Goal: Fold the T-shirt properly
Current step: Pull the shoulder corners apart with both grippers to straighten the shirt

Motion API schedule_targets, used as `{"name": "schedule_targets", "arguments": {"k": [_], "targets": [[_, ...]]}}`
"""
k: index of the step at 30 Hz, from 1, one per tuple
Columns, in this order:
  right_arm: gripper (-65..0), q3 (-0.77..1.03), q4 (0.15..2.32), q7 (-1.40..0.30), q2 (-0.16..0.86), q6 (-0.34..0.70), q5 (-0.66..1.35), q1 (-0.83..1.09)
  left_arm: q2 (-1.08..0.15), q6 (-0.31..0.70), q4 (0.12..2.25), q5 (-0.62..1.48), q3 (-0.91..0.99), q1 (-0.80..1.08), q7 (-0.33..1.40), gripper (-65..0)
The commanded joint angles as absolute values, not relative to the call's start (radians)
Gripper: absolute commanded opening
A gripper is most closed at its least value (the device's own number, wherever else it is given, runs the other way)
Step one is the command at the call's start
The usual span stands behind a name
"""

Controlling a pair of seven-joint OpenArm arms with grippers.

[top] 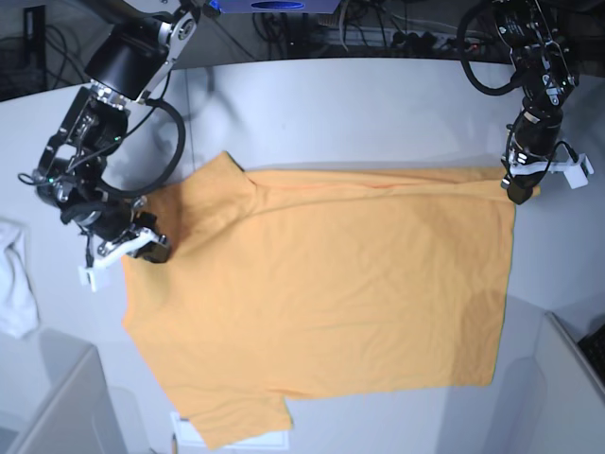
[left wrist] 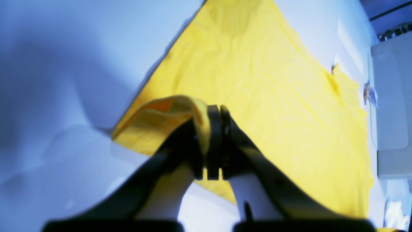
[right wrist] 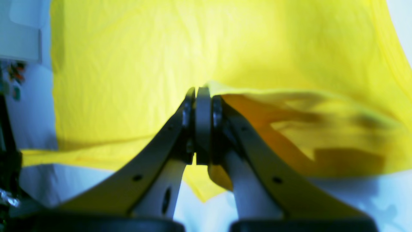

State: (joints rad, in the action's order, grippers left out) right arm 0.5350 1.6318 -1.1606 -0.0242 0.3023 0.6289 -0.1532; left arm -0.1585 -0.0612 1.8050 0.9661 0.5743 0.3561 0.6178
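Observation:
Next, my right gripper releases the pinched flap on the flat T-shirt (top: 146, 288) near the shirt's edge that faces the small white cloth.
The light-orange T-shirt (top: 340, 284) lies spread flat on the grey table, one sleeve at the upper left and the other at the lower left. My left gripper (top: 518, 192) is at the shirt's upper right corner, shut on a pinch of the hem. In the left wrist view the left gripper (left wrist: 213, 111) holds a lifted fold of T-shirt (left wrist: 257, 80). My right gripper (top: 151, 251) is shut on the shirt's left edge below the upper sleeve. In the right wrist view the right gripper (right wrist: 202, 93) grips a raised flap of T-shirt (right wrist: 128, 64).
A small white cloth (top: 14, 279) lies at the table's left edge. Grey bins stand at the lower left (top: 57, 407) and lower right (top: 577, 378). A white sheet (top: 236, 442) pokes out under the shirt's bottom sleeve. Cables run along the back.

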Motion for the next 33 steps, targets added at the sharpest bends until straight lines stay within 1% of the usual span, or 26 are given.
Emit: {"name": "schedule_targets", "arguments": {"k": [1, 6, 9, 15, 22, 26, 33], "targets": [[-65.0, 0.532, 1.633, -1.135, -0.015, 0.305, 0.653, -0.18, -0.173, -0.054, 1.813, 0.974, 0.579, 0.348, 0.596, -65.0], [-65.0, 0.532, 1.61, -1.121, -0.002, 0.305, 0.653, -0.203, -0.173, -0.054, 1.778, 0.886, 0.579, 0.317, 0.598, -65.0], [-65.0, 0.532, 1.604, -1.119, 0.001, 0.305, 0.653, -0.228, -0.171, -0.053, 1.778, 0.843, 0.565, 0.285, 0.642, -65.0], [-65.0, 0.532, 1.5, -1.063, 0.002, 0.305, 0.653, -0.283, -0.171, -0.053, 1.738, 0.839, 0.565, 0.213, 0.688, -65.0], [-65.0, 0.532, 1.483, -1.032, 0.005, 0.302, 0.651, -0.292, -0.174, -0.05, 1.698, 0.839, 0.565, 0.186, 0.694, -65.0], [-65.0, 0.532, 1.455, -1.026, 0.03, 0.272, 0.651, -0.303, -0.18, -0.051, 1.67, 0.835, 0.565, 0.157, 0.707, -65.0], [-65.0, 0.532, 1.411, -0.993, 0.03, 0.272, 0.651, -0.309, -0.185, -0.05, 1.647, 0.771, 0.564, 0.128, 0.708, -65.0]]}}
